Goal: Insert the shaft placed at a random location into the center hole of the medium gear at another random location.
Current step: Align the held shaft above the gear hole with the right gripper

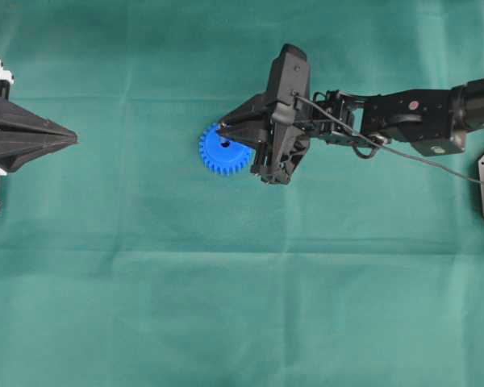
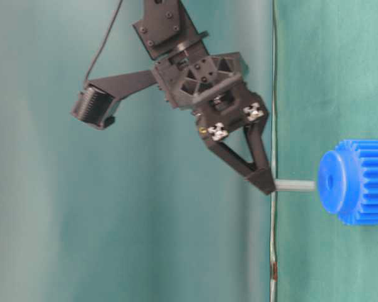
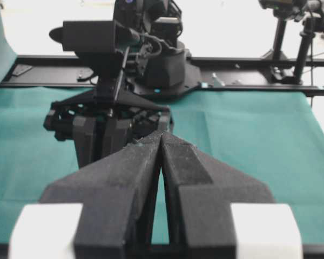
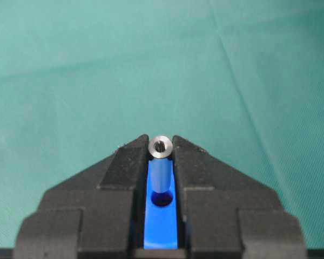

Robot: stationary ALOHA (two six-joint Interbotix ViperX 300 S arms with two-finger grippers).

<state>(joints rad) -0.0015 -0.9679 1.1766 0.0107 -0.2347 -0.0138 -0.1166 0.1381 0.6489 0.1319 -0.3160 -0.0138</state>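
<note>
My right gripper is to release the shaft, now held upright over the gear, standing upright in the dark center hole of the blue medium gear (image 1: 224,143) (image 4: 162,198).
The blue medium gear (image 1: 218,155) lies flat on the green cloth, and in the table-level view the medium gear (image 2: 359,182) shows its raised hub. My right gripper (image 1: 223,129) hangs over it, shut on the shaft (image 4: 161,146), a thin silvery pin held upright between the fingertips (image 4: 124,162). The shaft (image 2: 296,185) reaches from the right gripper (image 2: 265,184) down to just short of the hub's face. Its lower end hangs just above the hub; it has not yet entered the center hole (image 4: 162,199). My left gripper (image 1: 71,141) rests shut at the left edge, and the left gripper (image 3: 161,137) holds nothing.
Green cloth (image 1: 226,306) covers the whole table, with a few creases. The right arm (image 1: 411,117) stretches in from the right edge, a black cable (image 1: 436,161) trailing beside it. A black base plate and rail (image 3: 232,81) stand beyond the cloth's far end.
</note>
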